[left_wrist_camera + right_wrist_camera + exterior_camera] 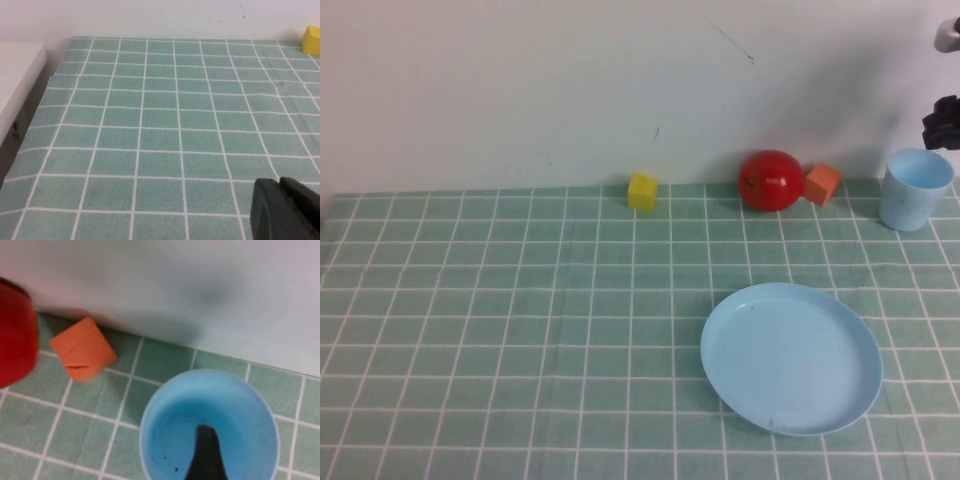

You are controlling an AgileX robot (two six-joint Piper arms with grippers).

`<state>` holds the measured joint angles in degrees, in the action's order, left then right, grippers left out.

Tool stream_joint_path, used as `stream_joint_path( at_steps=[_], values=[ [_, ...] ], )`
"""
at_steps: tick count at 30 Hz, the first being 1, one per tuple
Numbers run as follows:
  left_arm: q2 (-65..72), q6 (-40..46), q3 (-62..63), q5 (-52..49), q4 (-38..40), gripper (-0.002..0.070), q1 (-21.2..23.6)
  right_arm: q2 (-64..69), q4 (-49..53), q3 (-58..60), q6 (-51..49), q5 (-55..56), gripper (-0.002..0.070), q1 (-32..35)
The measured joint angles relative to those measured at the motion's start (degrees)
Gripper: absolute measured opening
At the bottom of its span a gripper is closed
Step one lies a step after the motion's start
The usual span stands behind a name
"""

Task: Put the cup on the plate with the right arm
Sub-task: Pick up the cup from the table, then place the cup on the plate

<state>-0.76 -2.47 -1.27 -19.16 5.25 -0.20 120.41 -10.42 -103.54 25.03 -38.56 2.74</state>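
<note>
The robot's right gripper should next close on the cup's rim (951, 174) (278, 446), on the side that faces away from the orange cube, with one finger inside the cup.
The light blue cup (917, 188) stands upright at the far right of the table, close to the wall. My right gripper (942, 122) hangs just above its rim at the right edge of the high view. In the right wrist view I look down into the cup (165, 440). One dark finger (204, 445) sits over its opening, with blue on both sides, so the jaws stand apart. The other finger is out of view. The light blue plate (791, 356) lies empty, nearer me and left of the cup. My left gripper (279, 182) is shut and empty, well above the cloth.
A red apple (770, 180) and an orange cube (823, 184) sit against the wall just left of the cup. A yellow cube (642, 191) lies further left. A green checked cloth (520, 330) covers the table. The wall stands right behind the cup.
</note>
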Motion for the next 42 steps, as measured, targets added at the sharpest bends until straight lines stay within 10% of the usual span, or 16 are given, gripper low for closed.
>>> stream_joint_path(
  at_steps=[14,23,42],
  values=[
    [0.00,0.00,0.00,0.00,0.00,-0.0003,0.00,11.60,1.07,-5.03,-1.26,1.80,0.0466,0.00],
    [0.00,0.00,0.00,0.00,0.00,-0.0003,0.00,11.90,1.89,-5.17,3.08,-0.43,0.0053,0.00],
    [0.00,0.00,0.00,0.00,0.00,-0.0003,0.00,-8.38,-14.38,-3.49,15.36,-28.76,0.0047,-2.51]
  ],
)
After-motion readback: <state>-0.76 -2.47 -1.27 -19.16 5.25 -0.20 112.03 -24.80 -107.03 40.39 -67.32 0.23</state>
